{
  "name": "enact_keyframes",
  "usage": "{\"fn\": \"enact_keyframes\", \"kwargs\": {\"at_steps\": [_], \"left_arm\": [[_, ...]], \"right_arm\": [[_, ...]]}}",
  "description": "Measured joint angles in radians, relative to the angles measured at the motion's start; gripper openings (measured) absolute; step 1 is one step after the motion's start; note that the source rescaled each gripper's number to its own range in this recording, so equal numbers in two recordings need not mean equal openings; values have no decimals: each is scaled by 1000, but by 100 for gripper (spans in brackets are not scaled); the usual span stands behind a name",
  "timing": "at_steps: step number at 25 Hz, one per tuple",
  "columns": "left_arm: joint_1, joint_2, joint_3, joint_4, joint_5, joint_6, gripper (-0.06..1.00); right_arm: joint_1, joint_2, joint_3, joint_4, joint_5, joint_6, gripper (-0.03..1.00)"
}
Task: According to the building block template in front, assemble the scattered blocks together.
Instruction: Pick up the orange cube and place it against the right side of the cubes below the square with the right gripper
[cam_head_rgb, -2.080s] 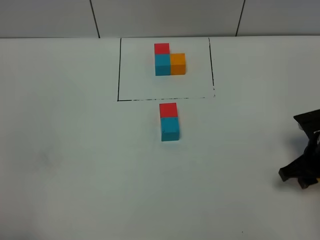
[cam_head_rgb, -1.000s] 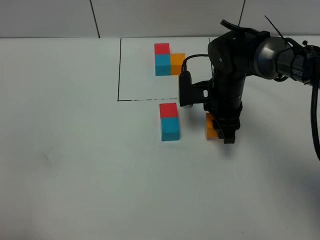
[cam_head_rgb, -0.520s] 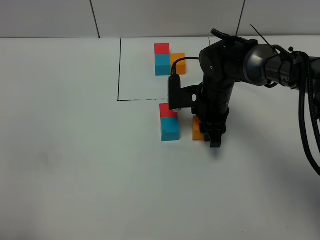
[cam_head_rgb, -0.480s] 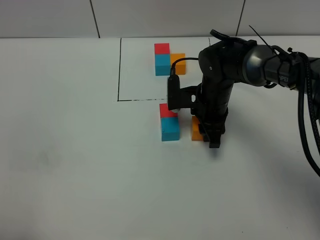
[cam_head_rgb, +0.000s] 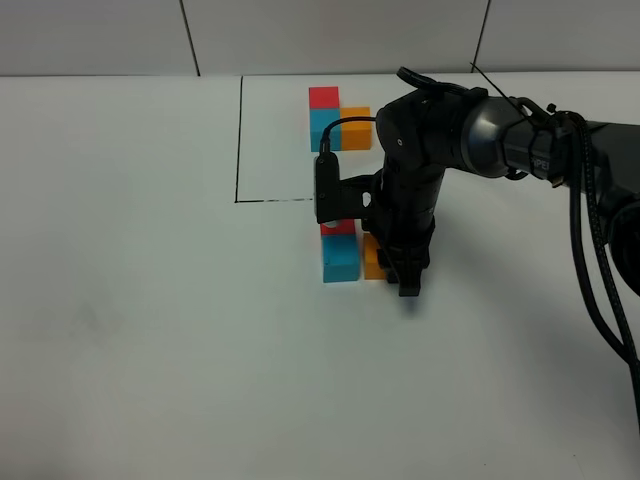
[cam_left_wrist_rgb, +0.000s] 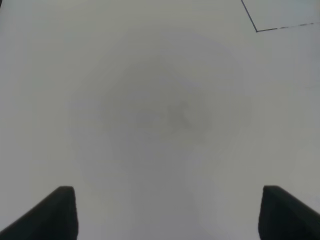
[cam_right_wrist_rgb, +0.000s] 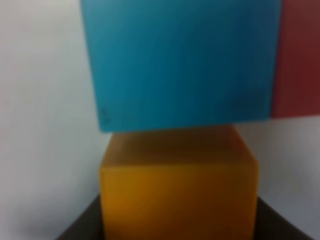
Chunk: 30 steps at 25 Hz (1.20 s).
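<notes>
The orange block, now held a small gap away from the cyan block, will be released by my right gripper on the table, flush (cam_head_rgb: 366, 257) (cam_right_wrist_rgb: 177, 172) against the side of the cyan block.
The building block template (cam_head_rgb: 338, 118) is a red, cyan and orange L-cluster inside a black drawn rectangle at the back. In front of it a loose red block (cam_head_rgb: 337, 227) sits against a cyan block (cam_head_rgb: 340, 258). My right gripper (cam_head_rgb: 393, 268) is shut on the orange block (cam_head_rgb: 371, 258) and holds it at the table a small gap away from the cyan block's right side. The right wrist view shows the orange block (cam_right_wrist_rgb: 179, 195) between dark fingers (cam_right_wrist_rgb: 80, 227), with the cyan block (cam_right_wrist_rgb: 180, 65) just beyond and the red block (cam_right_wrist_rgb: 300, 60) beside that. My left gripper (cam_left_wrist_rgb: 167, 215) is open and empty over bare table.
The black frame line (cam_head_rgb: 238, 140) runs around the template, and its corner shows in the left wrist view (cam_left_wrist_rgb: 256, 30). The right arm and its cables (cam_head_rgb: 590, 250) stretch in from the right edge. The table (cam_head_rgb: 150, 330) is white.
My right gripper has carried the orange block leftward along the table, from well right of the cyan block to right beside it. The red and cyan blocks have not moved.
</notes>
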<state>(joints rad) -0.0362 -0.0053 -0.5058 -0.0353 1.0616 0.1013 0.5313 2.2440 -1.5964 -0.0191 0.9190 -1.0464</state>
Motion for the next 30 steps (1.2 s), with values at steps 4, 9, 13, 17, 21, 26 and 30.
{"fn": "enact_keyframes", "kwargs": {"at_steps": [4,9,13,17,21,26,30], "left_arm": [[0,0,0,0,0,0,68],[0,0,0,0,0,0,68],[0,0,0,0,0,1,68],[0,0,0,0,0,1,68],[0,0,0,0,0,1,68],[0,0,0,0,0,1,68],[0,0,0,0,0,1,68]], "right_arm": [[0,17,-30,6,27,0,1],[3,20,-34,19,25,0,1],[16,20,-34,19,19,0,1],[16,20,-34,31,18,3,1],[16,22,-34,52,14,5,1],[16,22,-34,53,14,4,1],[16,22,-34,54,13,-7,1]]}}
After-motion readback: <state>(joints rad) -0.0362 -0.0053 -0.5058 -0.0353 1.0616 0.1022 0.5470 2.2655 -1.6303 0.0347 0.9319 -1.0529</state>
